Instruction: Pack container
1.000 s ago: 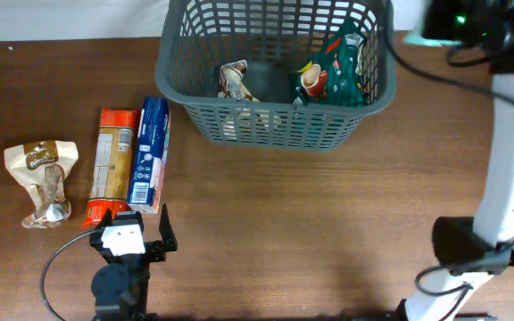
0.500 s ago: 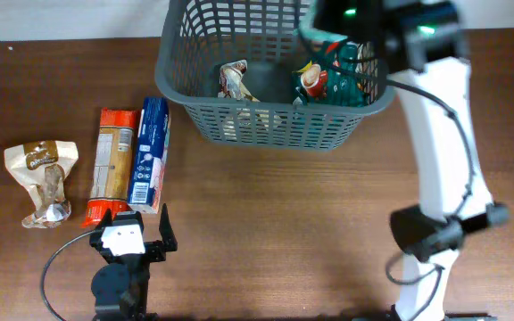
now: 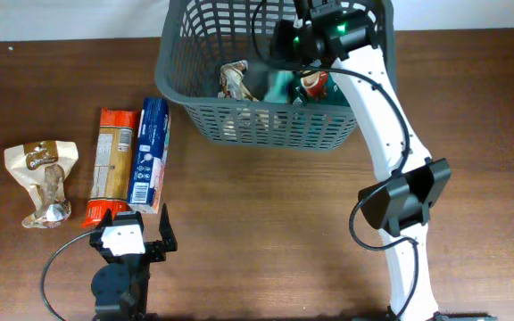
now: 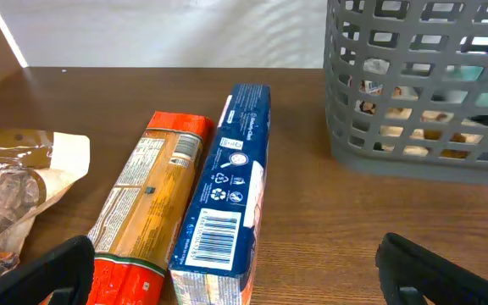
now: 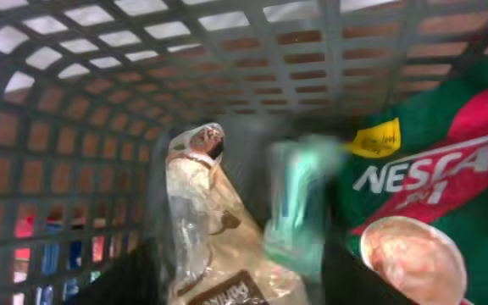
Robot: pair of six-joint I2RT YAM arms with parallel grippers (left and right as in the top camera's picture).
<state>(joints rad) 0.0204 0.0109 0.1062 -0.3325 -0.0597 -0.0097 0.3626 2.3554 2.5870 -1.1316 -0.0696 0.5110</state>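
Observation:
My left gripper should move next to the middle of the blue box [image 3: 150,145] [image 4: 236,161] beside the orange-red packet and close there across the box's long sides.
The container [image 3: 270,120], a dark grey lattice basket, stands at the back of the table. Inside it lie a beige snack bag [image 3: 234,80] and a green Nescafe pack [image 3: 318,85]. My right gripper [image 3: 298,52] hangs over the basket's middle. In the right wrist view its jaws [image 5: 240,284] stand apart, and a blurred teal packet [image 5: 299,207] sits between them, apart from both, with the beige bag [image 5: 202,212] to its left and the green pack [image 5: 435,195] to its right. My left gripper [image 3: 133,243] rests open near the front edge, just short of the blue box [image 4: 227,186].
Left of the basket lie an orange-red packet [image 3: 114,165] and a blue box [image 3: 150,152] side by side, with a brown-and-clear bag [image 3: 41,178] further left. The right arm's base [image 3: 404,201] stands at the front right.
The right arm swung from the far right in over the basket. Its jaws went from shut to apart, and a teal packet now shows blurred inside the basket. The left arm stayed still.

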